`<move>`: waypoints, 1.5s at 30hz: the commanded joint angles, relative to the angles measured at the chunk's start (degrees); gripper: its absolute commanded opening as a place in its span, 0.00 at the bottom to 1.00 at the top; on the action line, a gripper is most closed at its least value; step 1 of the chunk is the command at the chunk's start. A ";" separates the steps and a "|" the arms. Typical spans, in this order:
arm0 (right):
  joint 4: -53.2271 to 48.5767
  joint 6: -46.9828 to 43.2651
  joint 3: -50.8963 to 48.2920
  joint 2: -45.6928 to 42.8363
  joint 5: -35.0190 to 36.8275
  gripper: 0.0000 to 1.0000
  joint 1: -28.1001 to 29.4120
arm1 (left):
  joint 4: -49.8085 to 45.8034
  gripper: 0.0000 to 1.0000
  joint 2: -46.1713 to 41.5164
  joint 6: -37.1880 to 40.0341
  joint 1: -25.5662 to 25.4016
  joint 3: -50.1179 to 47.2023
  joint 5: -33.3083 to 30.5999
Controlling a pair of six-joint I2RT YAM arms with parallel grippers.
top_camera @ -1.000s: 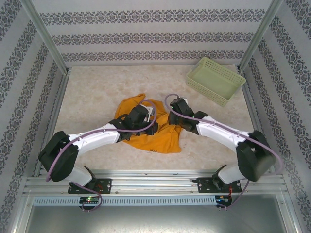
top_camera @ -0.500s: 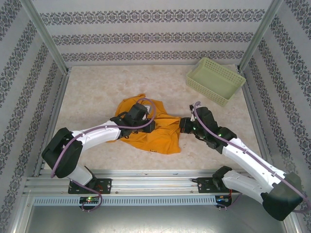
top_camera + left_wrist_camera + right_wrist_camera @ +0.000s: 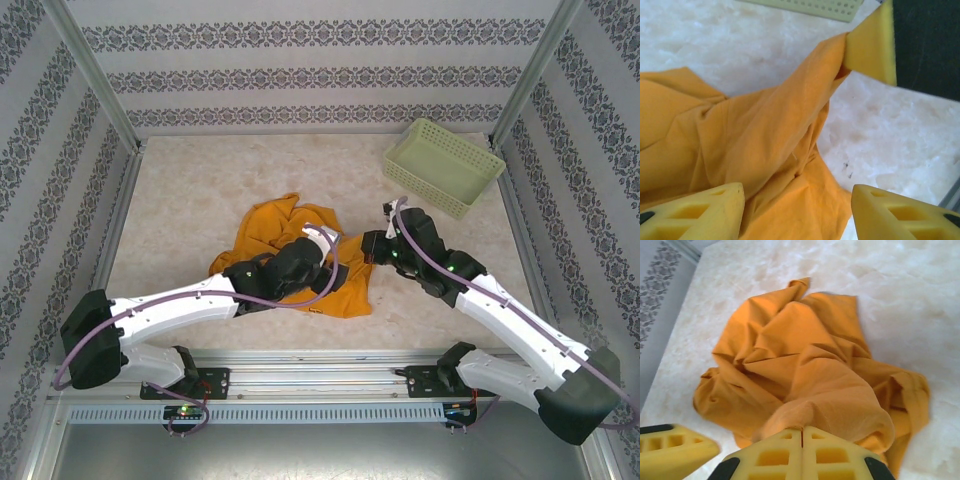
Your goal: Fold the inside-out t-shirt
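The t-shirt is bunched up toward my right gripper's hold, so my left gripper should first grab the t-shirt's fold (image 3: 352, 248) near that hold and pull it back across the heap.
The inside-out t-shirt (image 3: 275, 225) lies crumpled in an orange-yellow heap at the table's middle. My right gripper (image 3: 802, 432) is shut on a raised fold at the shirt's right edge, and the cloth (image 3: 805, 365) stretches away from its pads toward the heap. In the top view that gripper (image 3: 372, 248) sits just right of the shirt. My left gripper (image 3: 797, 215) stands open above the shirt's near right part (image 3: 755, 135), with its yellow fingers (image 3: 695, 212) wide apart and nothing between them. In the top view the left gripper (image 3: 325, 258) is over the shirt, close to the right one.
A pale green lattice basket (image 3: 443, 165) stands at the back right of the table. Patterned walls and metal posts close in the sides and back. Bare marbled tabletop (image 3: 190, 190) lies to the left of and behind the shirt.
My left gripper has opened, let go of the cloth and shifted nearer and to the right. The right gripper, still shut, has drawn the shirt's edge to the right.
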 commanded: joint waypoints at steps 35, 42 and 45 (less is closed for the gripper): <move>0.06 -5.52 -3.99 6.35 13.82 0.10 -7.42 | 14.11 0.00 16.45 -9.10 7.96 2.96 12.73; -0.01 0.48 -12.52 -6.83 10.69 0.32 -4.78 | 13.36 0.00 19.92 -11.48 9.23 6.93 15.79; 3.12 2.76 -16.76 -10.30 10.24 0.35 -1.26 | 13.22 0.00 20.15 -11.58 9.71 7.27 16.23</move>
